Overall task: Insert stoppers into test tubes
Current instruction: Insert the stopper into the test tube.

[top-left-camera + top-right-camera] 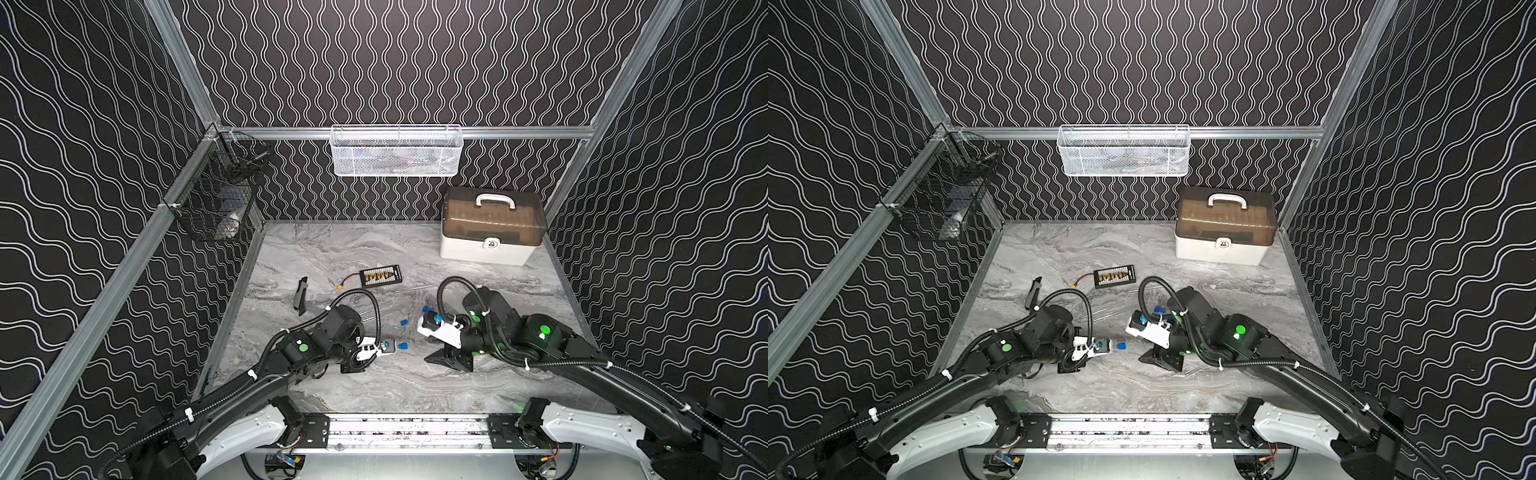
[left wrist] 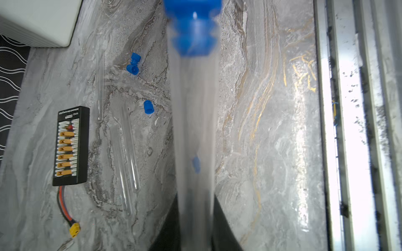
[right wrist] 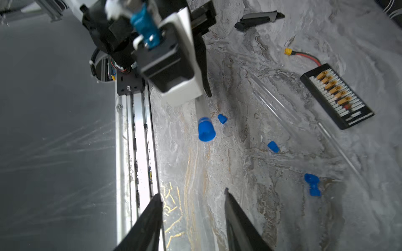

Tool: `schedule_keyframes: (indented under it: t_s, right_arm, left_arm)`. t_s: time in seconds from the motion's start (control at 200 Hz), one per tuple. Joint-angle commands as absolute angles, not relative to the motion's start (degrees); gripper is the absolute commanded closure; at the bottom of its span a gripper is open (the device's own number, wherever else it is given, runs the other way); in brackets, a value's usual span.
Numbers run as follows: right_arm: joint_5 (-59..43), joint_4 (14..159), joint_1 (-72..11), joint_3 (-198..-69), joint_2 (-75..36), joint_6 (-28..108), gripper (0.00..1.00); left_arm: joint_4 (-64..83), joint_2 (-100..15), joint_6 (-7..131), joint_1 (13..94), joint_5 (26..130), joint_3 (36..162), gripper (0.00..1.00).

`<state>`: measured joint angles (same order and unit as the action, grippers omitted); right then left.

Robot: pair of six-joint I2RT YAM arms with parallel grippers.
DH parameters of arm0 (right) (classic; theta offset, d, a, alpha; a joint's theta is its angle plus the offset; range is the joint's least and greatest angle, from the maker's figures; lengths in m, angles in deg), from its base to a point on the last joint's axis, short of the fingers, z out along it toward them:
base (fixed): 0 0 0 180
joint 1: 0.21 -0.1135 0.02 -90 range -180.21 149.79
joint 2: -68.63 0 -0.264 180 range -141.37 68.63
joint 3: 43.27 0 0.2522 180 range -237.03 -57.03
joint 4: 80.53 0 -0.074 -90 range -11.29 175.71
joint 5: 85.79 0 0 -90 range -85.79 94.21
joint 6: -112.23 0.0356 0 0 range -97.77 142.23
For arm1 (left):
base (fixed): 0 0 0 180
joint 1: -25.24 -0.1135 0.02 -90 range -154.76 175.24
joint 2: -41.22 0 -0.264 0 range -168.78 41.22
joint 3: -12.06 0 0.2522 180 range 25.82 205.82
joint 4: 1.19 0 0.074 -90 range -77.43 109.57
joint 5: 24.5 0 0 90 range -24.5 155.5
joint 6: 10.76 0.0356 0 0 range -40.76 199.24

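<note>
The blue stopper sticks out of the tube's opening, so the robot's right gripper needs to line up with the tube, grip the stopper's outer end (image 3: 207,134) and work it in.
My left gripper (image 2: 195,196) is shut on a clear test tube (image 2: 194,121) held level above the table. A blue stopper (image 2: 192,28) sits in the tube's far end, also visible in both top views (image 1: 402,345) (image 1: 1121,345). My right gripper (image 3: 193,195) is open with nothing between its fingers, a short way in front of that stopper (image 3: 206,129). Loose stoppers lie on the table: one near the tube (image 3: 222,118), one farther off (image 3: 273,146), and two touching (image 3: 312,184). Other test tubes (image 2: 125,152) (image 2: 100,87) lie flat beside the black board.
A black board with gold connectors (image 1: 380,276) and its yellow plug on a red wire (image 1: 340,286) lie mid-table. A black and grey tool (image 1: 301,296) lies to the left. A white box with a brown lid (image 1: 492,232) stands back right. Baskets hang on the walls (image 1: 397,151) (image 1: 216,199).
</note>
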<state>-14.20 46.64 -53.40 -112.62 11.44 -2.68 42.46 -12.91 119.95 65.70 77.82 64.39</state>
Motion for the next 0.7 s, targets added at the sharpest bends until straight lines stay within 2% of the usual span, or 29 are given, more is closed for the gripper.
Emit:
schedule_keyframes:
  t_s: [0.0, 0.325, 0.555, 0.696]
  right_arm:
    - [-12.1, 55.4, -54.5, -110.3, 12.9, -14.7, 0.52]
    - [-11.8, 58.1, -57.1, -113.0, 6.8, -21.6, 0.45]
    - [-12.4, 58.4, -57.9, -114.2, 4.8, -23.9, 0.53]
    - [-12.4, 57.2, -57.9, -114.6, 4.4, -25.1, 0.61]
  left_arm:
    - [41.1, -12.0, 114.6, 65.6, 81.5, 64.8, 1.00]
    - [42.4, -12.2, 116.9, 65.6, 83.4, 66.4, 1.00]
    - [42.8, -12.0, 118.0, 65.6, 83.6, 66.4, 1.00]
    - [42.7, -11.6, 118.3, 65.6, 83.6, 66.3, 1.00]
